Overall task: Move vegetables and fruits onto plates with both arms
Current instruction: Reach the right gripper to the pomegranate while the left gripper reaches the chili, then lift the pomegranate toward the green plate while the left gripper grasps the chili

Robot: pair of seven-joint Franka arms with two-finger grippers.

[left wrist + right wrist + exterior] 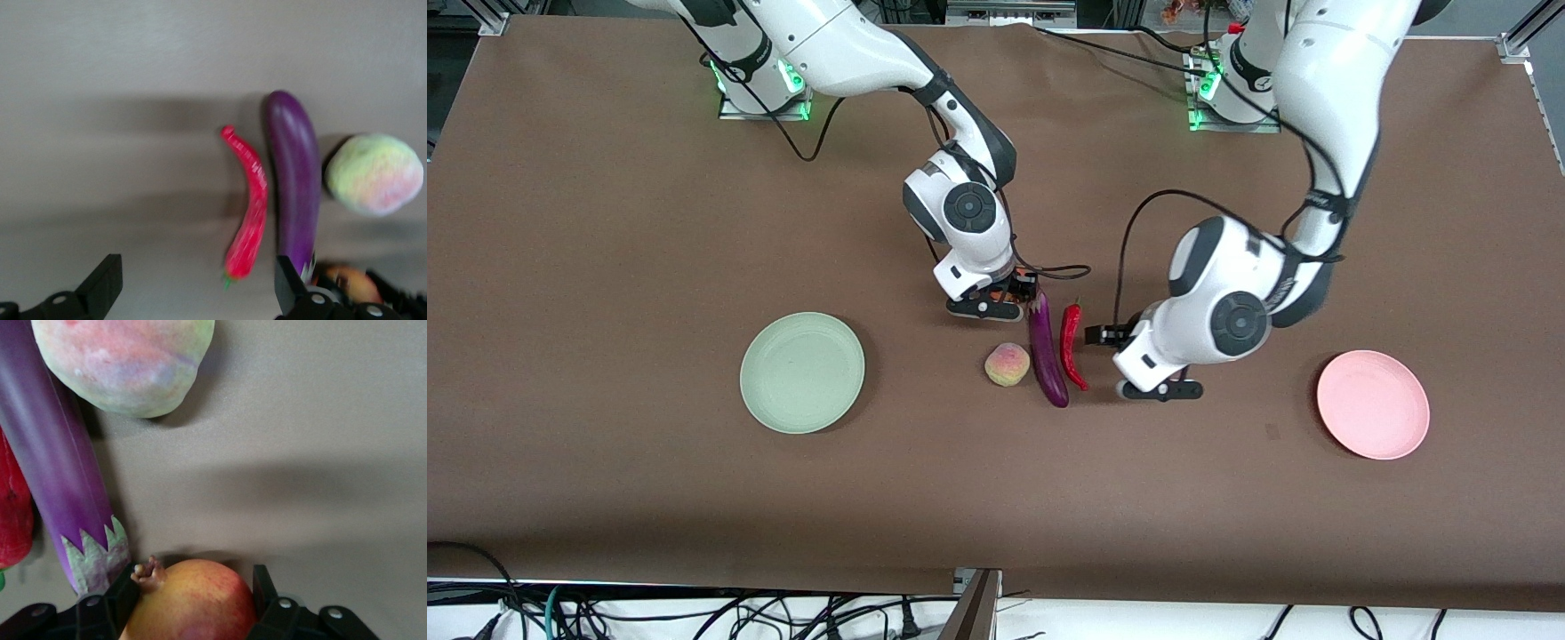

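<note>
The robot's left gripper should close on the middle of the red chili (1068, 345) (256, 212), between its green stem and its thin end, beside the purple eggplant.
My right gripper (195, 587) is shut on the round red-and-yellow fruit (193, 607), low at the table beside the eggplant's cap. In the front view this gripper (1009, 298) hides most of the fruit (1020, 286). The purple eggplant (1047, 351) lies lengthwise, with the red chili (1072, 347) beside it toward the left arm's end. The pale peach (1007, 364) lies beside the eggplant toward the right arm's end. My left gripper (1103, 336) hangs open next to the chili. In the left wrist view the chili (248, 200) lies just ahead of this gripper (198, 273).
The mint green plate (802, 372) sits toward the right arm's end of the brown table, the pink plate (1373, 404) toward the left arm's end. Both are at about the same distance from the front camera as the peach. Cables lie along the table's front edge.
</note>
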